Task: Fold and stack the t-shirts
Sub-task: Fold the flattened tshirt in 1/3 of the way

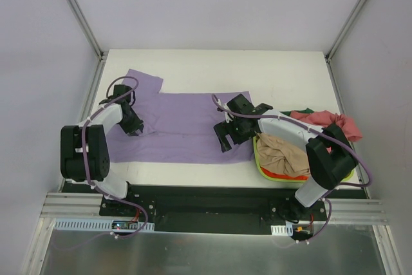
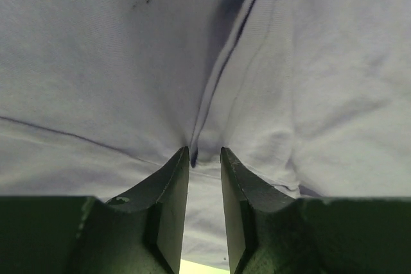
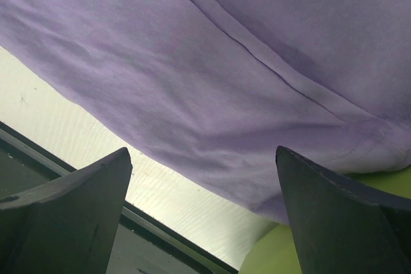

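The lavender t-shirt has a raised fold; I'll pinch the fold's near end (image 2: 200,156) with my left gripper, pulling it flat before folding.
A large lavender t-shirt (image 1: 187,127) lies spread flat across the middle of the table. My left gripper (image 1: 134,127) rests low over its left part. In the left wrist view its jaws (image 2: 204,151) stand a narrow gap apart, with a fold of the lavender cloth between them. A small raised fold of the lavender cloth (image 2: 212,81) runs away from the tips. My right gripper (image 1: 225,136) hovers over the shirt's near right edge, wide open and empty (image 3: 202,152). The lavender hem (image 3: 257,62) and bare table show below it. A tan t-shirt (image 1: 283,152) lies crumpled in the basket.
The lime-green basket (image 1: 259,162) stands at the near right, close to my right gripper, its rim (image 3: 276,255) in the right wrist view. A pinkish-red shirt (image 1: 331,122) and a bit of dark green cloth (image 1: 302,111) lie in it, at the back. White walls enclose the table.
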Tool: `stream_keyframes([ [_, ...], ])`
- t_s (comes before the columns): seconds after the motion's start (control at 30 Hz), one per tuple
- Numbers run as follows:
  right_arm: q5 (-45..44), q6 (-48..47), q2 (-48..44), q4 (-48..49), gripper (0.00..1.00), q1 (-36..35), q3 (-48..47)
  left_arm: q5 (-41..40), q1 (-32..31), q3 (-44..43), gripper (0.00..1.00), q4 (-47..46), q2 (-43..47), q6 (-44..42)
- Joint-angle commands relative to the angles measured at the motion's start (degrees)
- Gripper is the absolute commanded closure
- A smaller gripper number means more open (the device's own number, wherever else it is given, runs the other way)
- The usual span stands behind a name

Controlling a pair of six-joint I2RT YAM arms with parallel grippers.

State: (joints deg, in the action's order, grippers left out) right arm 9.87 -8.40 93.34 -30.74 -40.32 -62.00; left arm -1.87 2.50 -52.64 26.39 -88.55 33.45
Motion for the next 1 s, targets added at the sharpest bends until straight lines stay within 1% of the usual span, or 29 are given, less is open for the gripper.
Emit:
stream_keyframes([
  [0.0,0.59,-0.47,0.35,-1.07,0.04,0.24,0.21,-1.38,0.22,-2.29,0.75,0.68,-2.93,0.65],
  [0.1,0.59,-0.39,0.61,-1.16,0.04,0.24,0.12,-1.73,0.22,-2.99,0.75,0.68,-4.69,0.47],
  [0.17,0.42,-0.39,0.62,-1.16,0.04,0.24,0.12,-1.65,0.22,-3.34,0.78,0.68,-5.66,0.65],
  [0.3,0.5,-0.39,1.05,-1.25,0.04,0.24,0.03,0.02,0.22,-3.61,0.9,0.68,-5.93,0.83],
  [0.37,0.42,-0.39,1.32,-1.25,0.04,0.15,0.03,0.99,0.22,-3.69,1.0,0.59,-5.23,0.91],
  [0.47,0.33,-0.47,1.41,-1.34,0.04,0.24,-0.14,1.78,0.13,-3.96,1.0,0.59,-4.61,0.65],
  [0.57,0.24,-0.47,1.58,-1.34,0.04,0.15,-0.14,5.46,0.22,-4.75,1.0,0.59,-4.09,0.65],
  [0.7,-0.37,-0.65,1.49,-1.69,0.04,0.15,-0.23,7.31,0.13,-6.33,1.0,0.59,-3.73,1.0],
  [0.97,-1.43,-0.91,1.58,-1.87,0.04,0.32,-0.4,9.07,0.22,-10.9,1.0,1.12,-7.51,0.91],
])
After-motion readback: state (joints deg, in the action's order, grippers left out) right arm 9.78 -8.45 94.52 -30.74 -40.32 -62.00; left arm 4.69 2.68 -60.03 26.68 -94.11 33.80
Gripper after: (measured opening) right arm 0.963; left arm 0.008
